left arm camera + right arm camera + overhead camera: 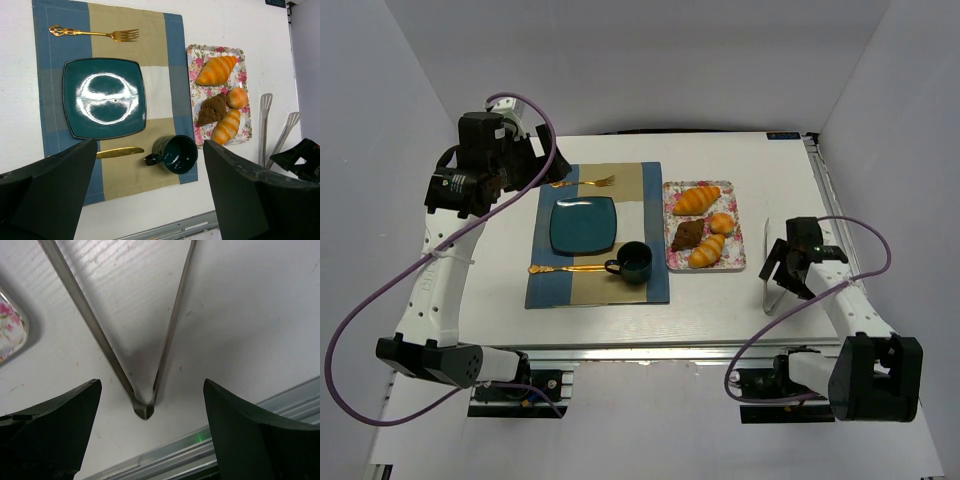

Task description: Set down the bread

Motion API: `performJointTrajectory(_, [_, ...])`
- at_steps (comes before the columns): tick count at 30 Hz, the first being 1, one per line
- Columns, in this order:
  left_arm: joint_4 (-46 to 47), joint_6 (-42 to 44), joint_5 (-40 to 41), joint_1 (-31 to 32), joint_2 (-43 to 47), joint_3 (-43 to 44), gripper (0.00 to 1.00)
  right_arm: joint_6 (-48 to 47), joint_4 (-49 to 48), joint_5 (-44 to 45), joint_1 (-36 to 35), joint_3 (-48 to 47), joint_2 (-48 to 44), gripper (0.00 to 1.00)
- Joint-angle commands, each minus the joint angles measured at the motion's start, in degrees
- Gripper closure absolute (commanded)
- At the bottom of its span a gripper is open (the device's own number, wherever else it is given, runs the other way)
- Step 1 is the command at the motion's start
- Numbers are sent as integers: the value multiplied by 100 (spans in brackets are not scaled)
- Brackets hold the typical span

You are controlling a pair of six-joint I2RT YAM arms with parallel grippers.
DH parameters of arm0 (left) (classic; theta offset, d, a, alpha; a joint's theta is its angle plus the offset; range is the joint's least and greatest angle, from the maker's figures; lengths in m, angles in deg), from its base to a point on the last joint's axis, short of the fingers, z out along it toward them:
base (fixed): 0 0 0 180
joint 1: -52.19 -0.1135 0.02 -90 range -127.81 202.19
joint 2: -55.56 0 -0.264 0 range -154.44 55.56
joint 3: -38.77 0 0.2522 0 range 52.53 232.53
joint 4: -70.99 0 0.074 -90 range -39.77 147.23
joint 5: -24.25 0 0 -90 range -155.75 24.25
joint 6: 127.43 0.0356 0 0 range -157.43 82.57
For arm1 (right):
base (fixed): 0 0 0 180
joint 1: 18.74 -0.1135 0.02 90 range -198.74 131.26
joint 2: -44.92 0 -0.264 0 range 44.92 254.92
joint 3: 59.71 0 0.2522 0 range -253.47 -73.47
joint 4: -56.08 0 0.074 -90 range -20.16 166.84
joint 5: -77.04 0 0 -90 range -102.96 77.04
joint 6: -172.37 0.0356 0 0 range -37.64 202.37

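Note:
Next, my right gripper closes around the middle of the arms (766, 275) (92, 322) of the metal tongs and squeezes them together to pick up bread.
Several pieces of bread lie on a floral tray (670, 190): a croissant (696, 199), a round bun (721, 222), a brown piece (687, 234) and a striped roll (707, 250). Left of it, a teal square plate (583, 225) sits bare on the placemat. Metal tongs (767, 240) lie on the table right of the tray. My right gripper (150, 440) hangs open just above the tongs' hinge end (144, 407), with nothing between its fingers. My left gripper (150, 200) is held high over the placemat's far left corner, open and empty.
A dark green mug (633, 261) stands at the placemat's (650, 180) near right corner. A gold fork (585, 183) and gold knife (560, 268) flank the plate. White walls enclose the table on three sides. A metal rail (200, 450) runs along the near edge.

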Motion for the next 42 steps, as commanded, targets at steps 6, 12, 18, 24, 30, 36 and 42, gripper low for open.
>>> performJointTrajectory(6, [-31, 80, 34, 25, 185, -2, 2, -1004, -1381, -857, 714, -20, 716, 11])
performJointTrajectory(12, [-66, 106, 131, 25, 167, 34, 2, -1347, -1435, -902, 723, -293, 1077, 11])
performJointTrajectory(18, [-74, 98, 219, 25, 176, 7, 2, -1295, -1426, -990, 723, -276, 981, 11])
performJointTrajectory(24, [-92, 107, 219, 25, 149, 7, 2, -1128, -1329, -998, 723, -293, 735, 11])
performJointTrajectory(30, [-57, 98, 184, 25, 114, -2, 2, -1119, -1294, -1051, 723, -284, 786, 11])
performJointTrajectory(36, [-57, 98, 166, 25, 123, -10, 2, -1163, -1399, -1121, 723, -240, 997, 11])
performJointTrajectory(42, [-83, 133, 193, 25, 140, -28, 2, -1189, -1478, -1183, 714, -249, 1147, 11])
